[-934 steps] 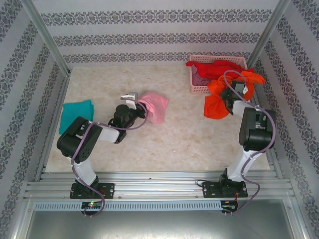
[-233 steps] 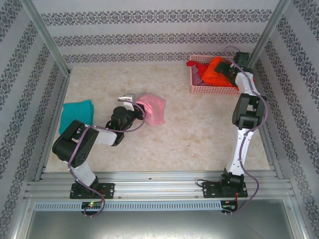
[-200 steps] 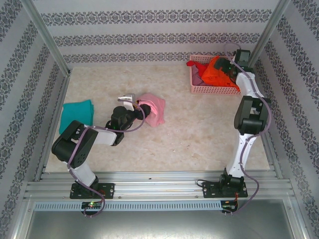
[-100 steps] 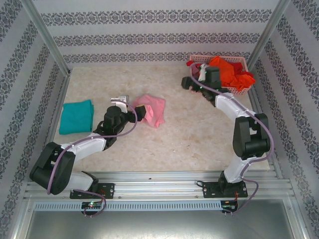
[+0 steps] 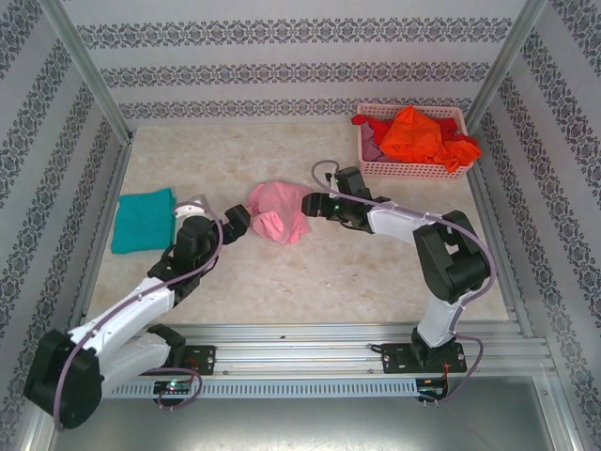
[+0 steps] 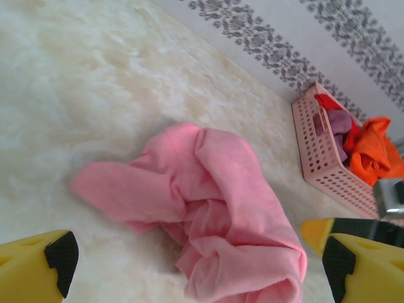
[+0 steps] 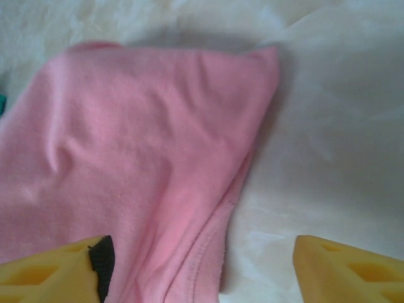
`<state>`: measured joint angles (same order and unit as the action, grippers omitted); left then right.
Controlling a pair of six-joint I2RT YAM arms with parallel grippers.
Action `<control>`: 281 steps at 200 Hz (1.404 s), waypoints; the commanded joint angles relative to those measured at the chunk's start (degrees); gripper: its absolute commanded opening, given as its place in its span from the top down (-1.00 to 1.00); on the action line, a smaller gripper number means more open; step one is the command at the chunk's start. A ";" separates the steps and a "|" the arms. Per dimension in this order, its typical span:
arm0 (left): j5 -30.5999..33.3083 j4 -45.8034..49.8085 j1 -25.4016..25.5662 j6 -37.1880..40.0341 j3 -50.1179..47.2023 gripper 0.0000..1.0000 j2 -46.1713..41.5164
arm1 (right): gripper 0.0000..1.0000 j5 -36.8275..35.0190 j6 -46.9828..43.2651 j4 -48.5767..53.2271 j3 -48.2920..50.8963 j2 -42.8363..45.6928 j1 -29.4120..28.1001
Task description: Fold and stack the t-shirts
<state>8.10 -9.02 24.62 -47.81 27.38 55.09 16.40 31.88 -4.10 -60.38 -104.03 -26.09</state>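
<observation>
The light pink t-shirt lies crumpled, so the robot's right gripper will take its near edge (image 5: 302, 212) and lift it with the left gripper to spread it out before folding.
A crumpled light pink t-shirt (image 5: 279, 212) lies in the middle of the table. My left gripper (image 5: 238, 223) sits just to its left, open, with the cloth (image 6: 214, 208) lying ahead between the yellow fingers (image 6: 38, 268). From the other side, my right gripper (image 5: 309, 203) is open at the shirt's right edge, and the hem (image 7: 139, 170) lies between its fingers (image 7: 353, 274). A folded teal t-shirt (image 5: 143, 218) lies flat at the far left. Orange (image 5: 418, 132), red (image 5: 376, 122) and mauve (image 5: 373, 150) shirts are piled in the basket.
The pink lattice basket (image 5: 413, 170) stands at the back right corner, also seen in the left wrist view (image 6: 322, 170). Patterned walls and metal posts close in the table on three sides. Bare tabletop (image 5: 376, 263) stretches in front of the pink shirt.
My right arm dropped the orange shirt into the basket and swung left to the pink shirt. The left gripper drew back off the pink shirt toward the near left.
</observation>
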 commanded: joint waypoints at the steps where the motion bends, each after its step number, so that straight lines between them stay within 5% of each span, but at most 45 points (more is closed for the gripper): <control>1: 3.31 9.84 -0.50 -7.56 -0.57 -1.00 -3.64 | -0.29 0.48 4.02 -1.21 -2.20 -4.19 -0.87; 40: -1.08 13.45 -0.37 -14.08 0.37 -0.99 -1.93 | 0.09 3.59 5.91 -0.77 -4.55 -8.21 -1.59; 91: -7.19 1.11 2.23 -25.09 0.75 -0.93 8.56 | 1.00 4.42 5.64 -1.44 -3.39 -7.01 -1.65; 167: -10.36 -15.88 5.24 -37.18 3.53 -0.75 22.59 | 1.00 4.43 5.28 -2.62 -2.31 -4.60 -0.90; 193: -7.94 -18.66 5.18 -38.99 4.96 -0.57 25.92 | 0.27 4.73 5.74 -3.70 -1.70 -4.81 -0.95; 213: -7.66 -19.80 4.97 -38.70 7.37 -0.45 29.43 | 0.06 5.38 5.82 -3.75 -2.19 -5.66 -1.06; 247: -10.23 -28.54 4.74 -40.71 8.49 -0.12 37.28 | 0.17 7.00 6.13 -2.95 -4.12 -8.19 -1.29; 281: -10.82 -34.41 3.79 -42.11 7.36 0.47 40.38 | 0.30 8.76 7.52 -1.88 -6.47 -11.50 -1.42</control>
<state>-2.33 -35.35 29.15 -87.50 35.38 94.61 22.68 38.02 -6.48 -64.49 -112.86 -27.16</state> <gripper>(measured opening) 0.348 0.381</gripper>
